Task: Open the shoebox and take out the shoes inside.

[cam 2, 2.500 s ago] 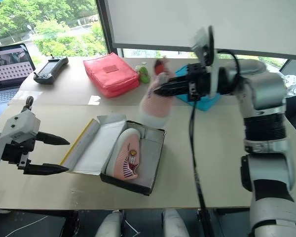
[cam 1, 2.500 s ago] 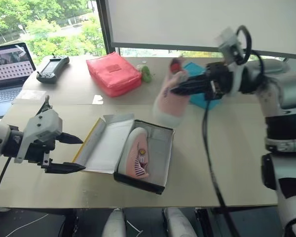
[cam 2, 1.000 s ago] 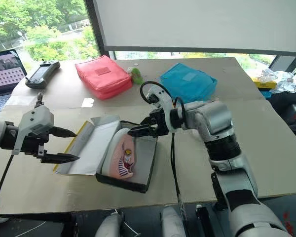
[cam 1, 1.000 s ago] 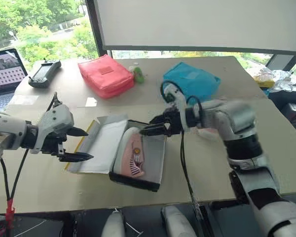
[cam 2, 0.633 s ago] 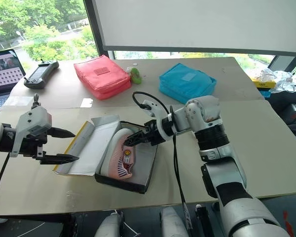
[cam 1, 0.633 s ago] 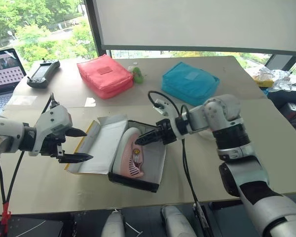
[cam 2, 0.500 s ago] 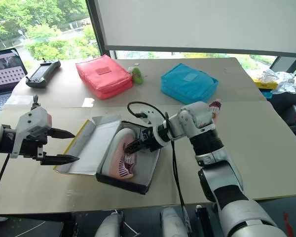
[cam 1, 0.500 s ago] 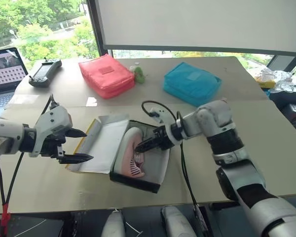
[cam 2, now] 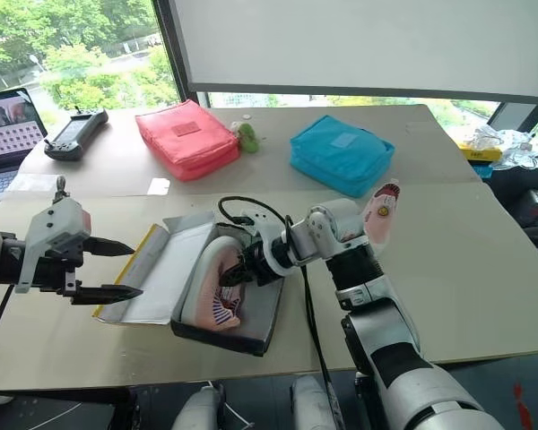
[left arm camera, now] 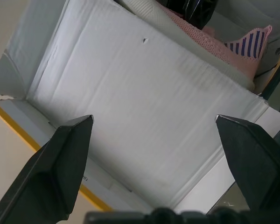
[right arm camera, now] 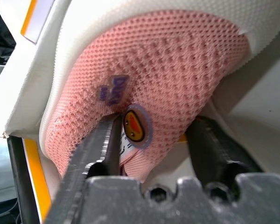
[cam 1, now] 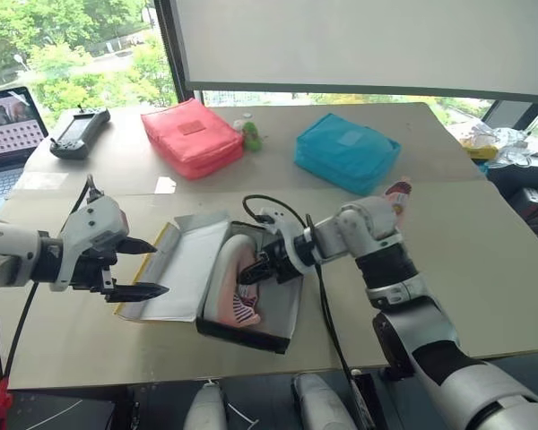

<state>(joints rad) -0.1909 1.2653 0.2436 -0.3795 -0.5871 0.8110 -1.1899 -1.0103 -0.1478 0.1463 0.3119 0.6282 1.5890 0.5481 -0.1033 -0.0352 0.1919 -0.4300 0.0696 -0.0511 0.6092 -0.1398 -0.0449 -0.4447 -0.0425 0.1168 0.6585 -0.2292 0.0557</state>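
The fingers of the robot's right gripper straddle the pink shoe's upper by its round patch, so it should back out and take the shoe by its striped collar (cam 1: 245, 309).
The shoebox (cam 1: 251, 331) lies open at the table's middle, its white-lined lid (cam 1: 184, 264) flopped out to the left with a yellow edge showing. One pale pink shoe (cam 1: 236, 294) lies inside. My right gripper (cam 1: 254, 270) reaches down into the box; in the right wrist view its fingers (right arm camera: 100, 144) press the shoe's mesh upper (right arm camera: 168, 60) from both sides, shut on it. A second pink shoe (cam 2: 381, 213) stands on the table behind my right arm. My left gripper (cam 1: 160, 266) hangs open over the lid's left edge, holding nothing (left arm camera: 154, 119).
A red pouch (cam 1: 193, 134) and a blue pouch (cam 1: 348, 152) lie at the back of the table, with a small green object (cam 1: 249, 136) between them. A laptop (cam 1: 4, 125) and a handheld controller (cam 1: 79, 130) sit far left. Clutter (cam 1: 484, 139) lies far right.
My right gripper has sunk into the box and closed on the shoe inside. The shoe it carried earlier now stands on the table. My left gripper has stayed put.
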